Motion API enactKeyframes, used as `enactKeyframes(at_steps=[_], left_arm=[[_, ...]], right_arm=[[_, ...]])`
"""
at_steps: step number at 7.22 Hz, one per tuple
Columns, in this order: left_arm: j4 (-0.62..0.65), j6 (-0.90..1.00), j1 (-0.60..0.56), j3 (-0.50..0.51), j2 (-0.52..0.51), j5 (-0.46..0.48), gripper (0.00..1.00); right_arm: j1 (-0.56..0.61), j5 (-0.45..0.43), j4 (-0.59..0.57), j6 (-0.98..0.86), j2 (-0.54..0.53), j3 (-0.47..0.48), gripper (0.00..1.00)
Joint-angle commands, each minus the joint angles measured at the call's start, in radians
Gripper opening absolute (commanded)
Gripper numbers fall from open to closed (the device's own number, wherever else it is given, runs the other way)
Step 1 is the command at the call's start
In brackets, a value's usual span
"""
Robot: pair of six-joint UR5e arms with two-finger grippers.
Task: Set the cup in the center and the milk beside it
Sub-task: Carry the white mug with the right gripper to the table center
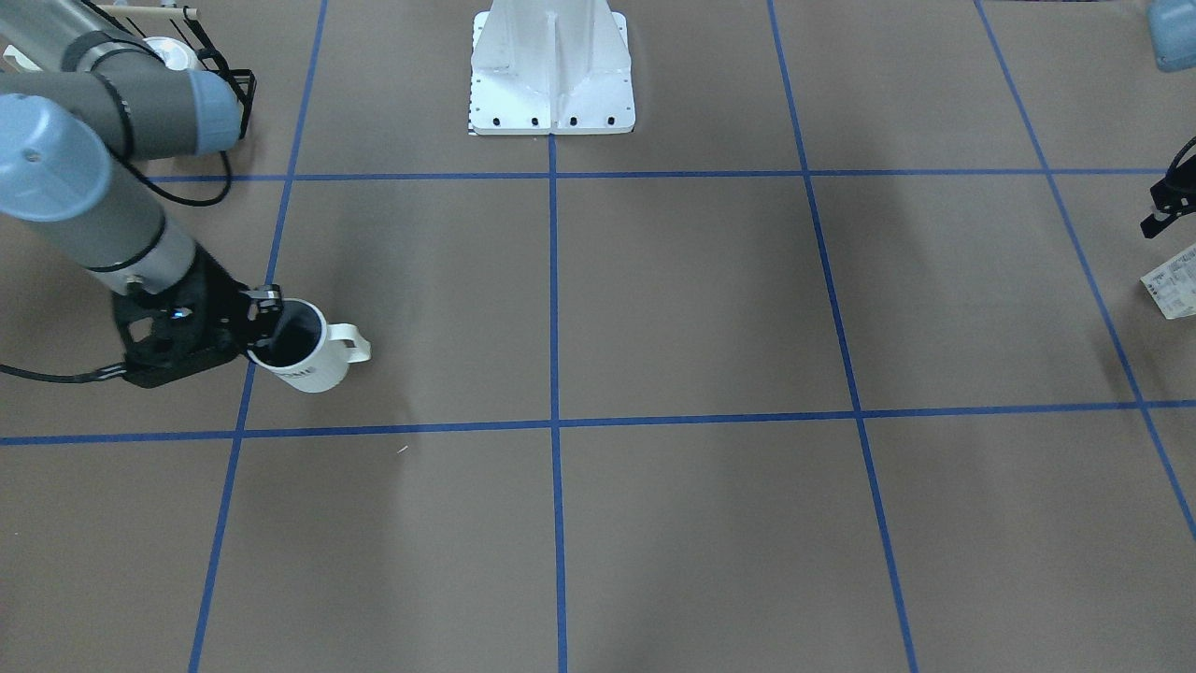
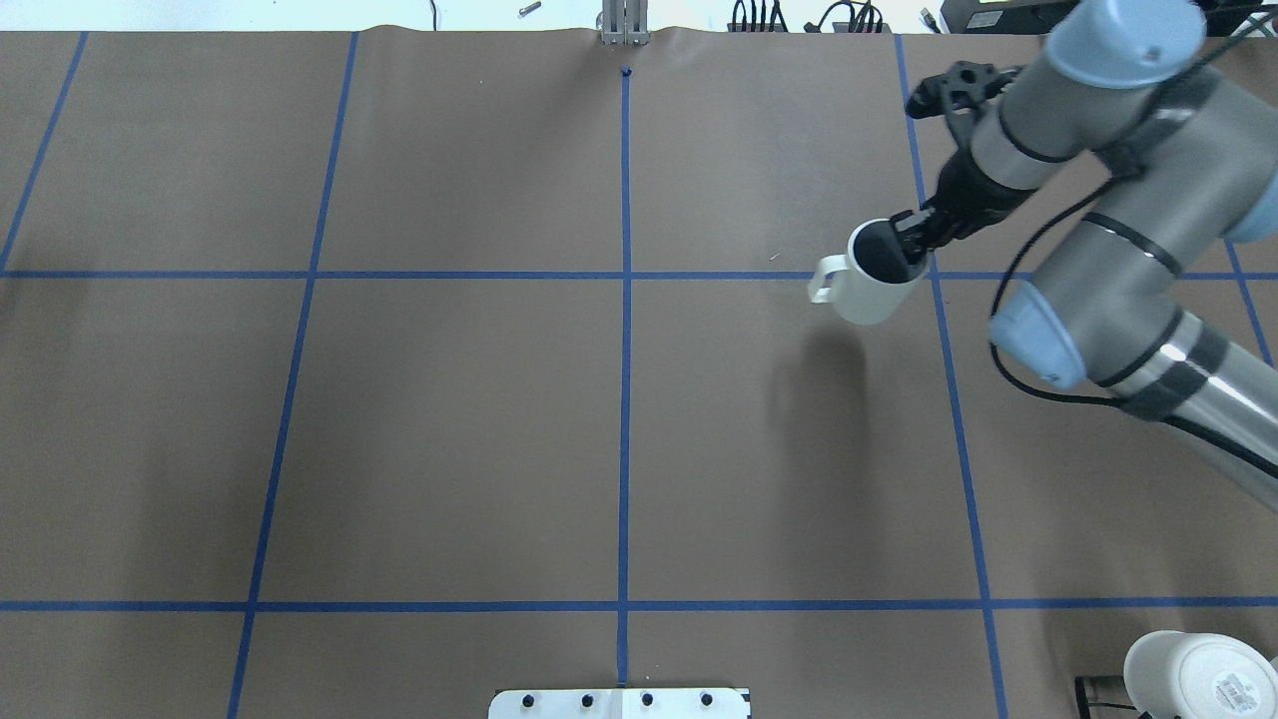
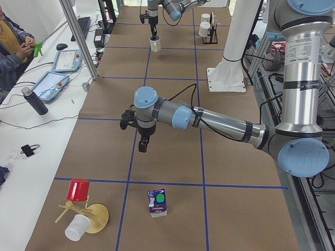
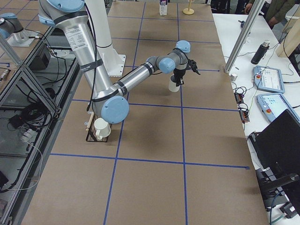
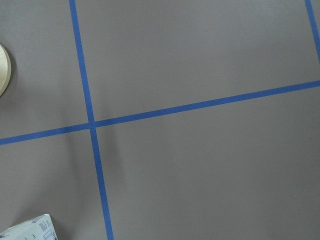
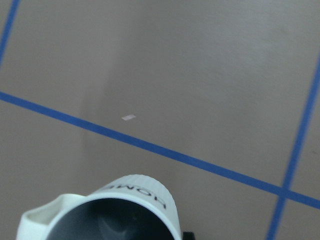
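I will set the cup down with my right gripper on the central blue line crossing (image 1: 562, 419), well out from the white post at the table edge.
The cup (image 1: 304, 353), a white mug with a dark inside and "HOME" lettering, hangs tilted above the table, its handle toward the centre. My right gripper (image 1: 265, 329) is shut on its rim, one finger inside. It also shows in the overhead view (image 2: 877, 282) and the right wrist view (image 6: 125, 207). The milk (image 3: 157, 203), a blue and white carton with a green cap, stands upright at the table's left end; a corner shows in the left wrist view (image 5: 27, 230). My left gripper (image 3: 142, 142) hovers apart from it; I cannot tell whether it is open.
A black wire rack (image 1: 229, 89) with white mugs (image 2: 1198, 674) stands near the right arm's base. A wooden stand (image 3: 93, 218) with a red cup and a white cup is beside the milk. The white robot base (image 1: 551, 75) is at the table's rear middle.
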Motion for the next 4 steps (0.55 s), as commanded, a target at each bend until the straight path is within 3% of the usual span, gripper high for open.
enactKeyframes(at_steps=[1, 3, 4], left_arm=[[0.000, 0.000, 0.000, 0.001, -0.001, 0.000, 0.98], [0.001, 0.000, 0.000, -0.002, 0.002, 0.000, 0.98], [0.001, -0.002, 0.000, -0.016, 0.007, 0.000, 0.98]], right_arm=[[-0.096, -0.064, 0.018, 0.102, 0.278, -0.224, 0.00], [-0.102, -0.090, 0.145, 0.130, 0.409, -0.453, 0.00], [-0.119, -0.090, 0.162, 0.130, 0.437, -0.489, 0.00]])
